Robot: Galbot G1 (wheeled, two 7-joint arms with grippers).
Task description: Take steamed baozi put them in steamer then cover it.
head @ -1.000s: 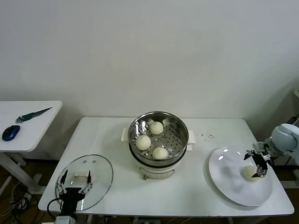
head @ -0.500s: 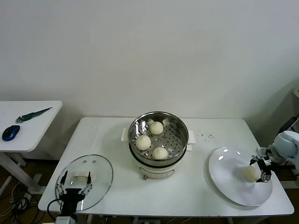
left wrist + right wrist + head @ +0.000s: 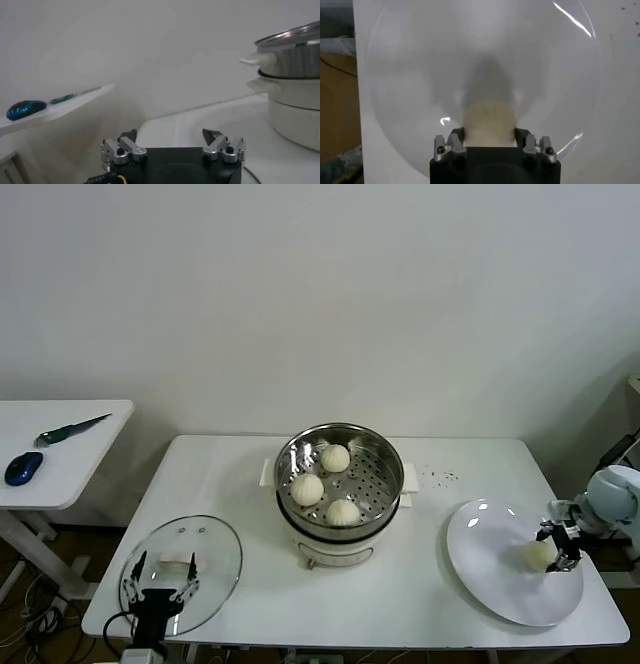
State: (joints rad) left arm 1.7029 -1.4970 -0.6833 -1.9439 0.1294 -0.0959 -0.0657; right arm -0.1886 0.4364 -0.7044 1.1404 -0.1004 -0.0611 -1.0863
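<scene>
The robot's right gripper needs to release the baozi on the steamer's empty side (image 3: pixel 362 477) toward the white plate.
The steel steamer (image 3: pixel 386 456) on its cream pot stands mid-table with three baozi (image 3: pixel 307 489) inside. A fourth baozi (image 3: pixel 536 556) lies on the white plate (image 3: pixel 487 572) at the right. My right gripper (image 3: pixel 560 546) is down on the plate, its fingers pressed against both sides of this baozi (image 3: pixel 489 119). In the right wrist view the right gripper (image 3: pixel 489 134) closes on the bun over the plate (image 3: pixel 415 75). My left gripper (image 3: pixel 160 580) is open and parked at the front left over the glass lid (image 3: pixel 205 556). The left wrist view shows the left gripper (image 3: pixel 172 137) and the steamer (image 3: pixel 295 52).
A side table (image 3: pixel 60 484) at the left holds a blue mouse (image 3: pixel 23 468) and a green-handled knife (image 3: pixel 72 430). Small dark specks (image 3: pixel 440 477) lie on the table behind the plate. The table's right edge runs close beside the plate.
My right gripper has moved a little toward the plate's right rim, lowered around the baozi and narrowed its fingers onto it. The left arm has not moved.
</scene>
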